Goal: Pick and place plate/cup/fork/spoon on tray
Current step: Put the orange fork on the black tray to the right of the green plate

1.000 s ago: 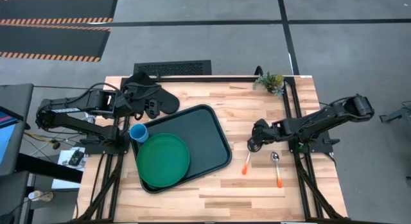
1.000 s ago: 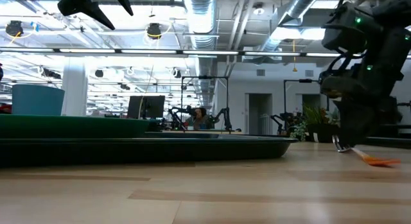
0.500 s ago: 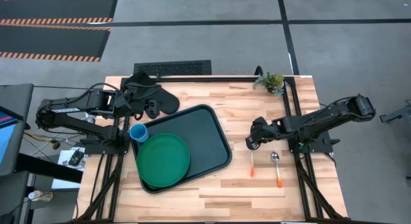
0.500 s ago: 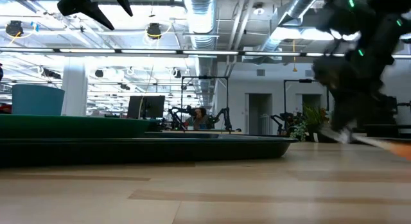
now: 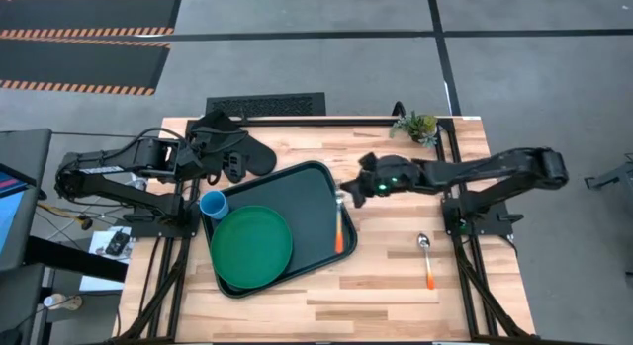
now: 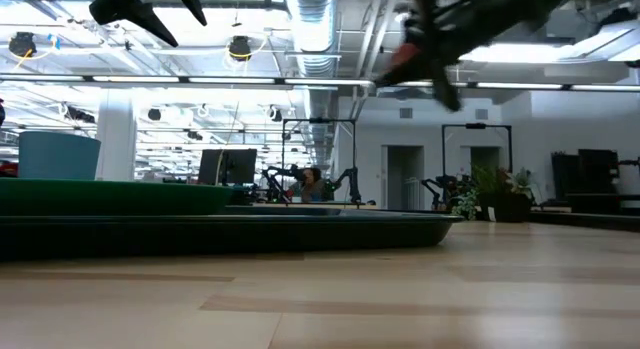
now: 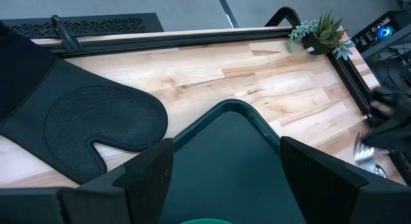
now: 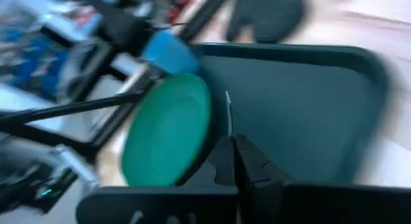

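Next, I set the fork down with my right gripper on the dark tray's bare bottom close beside the green plate (image 5: 311, 232). The fork is now held above the tray's edge.
The dark tray (image 5: 316, 192) lies at the table's middle left with the green plate (image 5: 251, 246) resting on its near-left part. The light-blue cup (image 5: 214, 204) stands at the tray's left corner; I cannot tell whether it is inside the rim. My right gripper (image 5: 346, 197) is above the tray's right edge, shut on the orange-handled fork (image 5: 339, 231). The spoon (image 5: 427, 261) lies on the table to the right. My left gripper (image 7: 225, 179) is open and empty above the black oven mitt (image 5: 232, 147). My right gripper pinches the fork between its two shut fingers at the silver head end (image 8: 228, 118), a thin sliver of which sticks out past the fingertips. The arm reaches in from the table's right. The orange handle (image 5: 339, 236) points toward the near edge. The fork is lifted clear above the tray.
A small potted plant (image 5: 416, 126) stands at the far right corner. The oven mitt lies at the far left beside the tray. Bare wood (image 5: 396, 296) shows along the near edge and to the tray's right.
My right gripper has taken the fork off the table to the tray's right. It has lifted it and carried it toward the table's left, to above the tray's right edge. The fork has kept roughly its direction, and its handle still points toward the near edge. The spoon has stayed.
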Controlling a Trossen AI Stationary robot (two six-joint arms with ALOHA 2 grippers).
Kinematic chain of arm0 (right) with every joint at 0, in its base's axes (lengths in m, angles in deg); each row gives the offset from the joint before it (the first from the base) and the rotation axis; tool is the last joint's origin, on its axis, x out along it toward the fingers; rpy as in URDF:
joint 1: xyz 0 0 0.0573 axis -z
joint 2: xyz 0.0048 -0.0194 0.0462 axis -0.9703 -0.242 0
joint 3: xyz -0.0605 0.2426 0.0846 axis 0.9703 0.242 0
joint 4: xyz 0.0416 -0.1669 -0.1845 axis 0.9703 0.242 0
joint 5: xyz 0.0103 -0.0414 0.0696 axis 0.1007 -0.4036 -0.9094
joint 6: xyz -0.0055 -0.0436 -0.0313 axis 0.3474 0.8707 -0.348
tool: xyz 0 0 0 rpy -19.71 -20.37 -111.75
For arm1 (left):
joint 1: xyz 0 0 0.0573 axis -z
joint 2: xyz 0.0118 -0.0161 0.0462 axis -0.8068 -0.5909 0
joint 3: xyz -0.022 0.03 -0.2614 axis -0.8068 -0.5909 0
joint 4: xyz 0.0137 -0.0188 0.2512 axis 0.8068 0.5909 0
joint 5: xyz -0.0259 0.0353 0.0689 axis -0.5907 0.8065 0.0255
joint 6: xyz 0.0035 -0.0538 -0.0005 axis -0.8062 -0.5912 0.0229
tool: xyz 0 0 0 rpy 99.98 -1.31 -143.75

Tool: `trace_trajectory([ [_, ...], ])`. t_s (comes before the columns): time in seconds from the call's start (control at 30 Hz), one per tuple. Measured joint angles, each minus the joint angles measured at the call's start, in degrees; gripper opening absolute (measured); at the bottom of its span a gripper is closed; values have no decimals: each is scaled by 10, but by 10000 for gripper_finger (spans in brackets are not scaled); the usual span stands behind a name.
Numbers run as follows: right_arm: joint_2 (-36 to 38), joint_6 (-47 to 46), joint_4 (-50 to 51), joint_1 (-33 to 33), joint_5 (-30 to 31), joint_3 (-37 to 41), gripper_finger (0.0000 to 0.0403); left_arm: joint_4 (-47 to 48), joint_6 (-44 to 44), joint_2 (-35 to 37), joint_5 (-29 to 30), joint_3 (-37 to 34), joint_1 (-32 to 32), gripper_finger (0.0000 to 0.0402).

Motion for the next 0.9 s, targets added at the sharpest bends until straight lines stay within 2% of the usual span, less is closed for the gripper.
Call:
trace_trajectory([
  [0.17, -125, 5, -213, 40, -122, 0, 1, 0, 0, 0, 1, 0, 0, 270],
  [0.33, -245, 15, -340, 52, -169, -11, 1, 0, 0, 0, 2, 0, 0, 270],
  [0.57, -381, 54, -342, 47, -233, -100, 0, 1, 0, 0, 12, 0, 0, 270],
  [0.9, -451, 85, -312, 48, -234, -171, 0, 2, 0, 0, 12, 0, 0, 270],
])
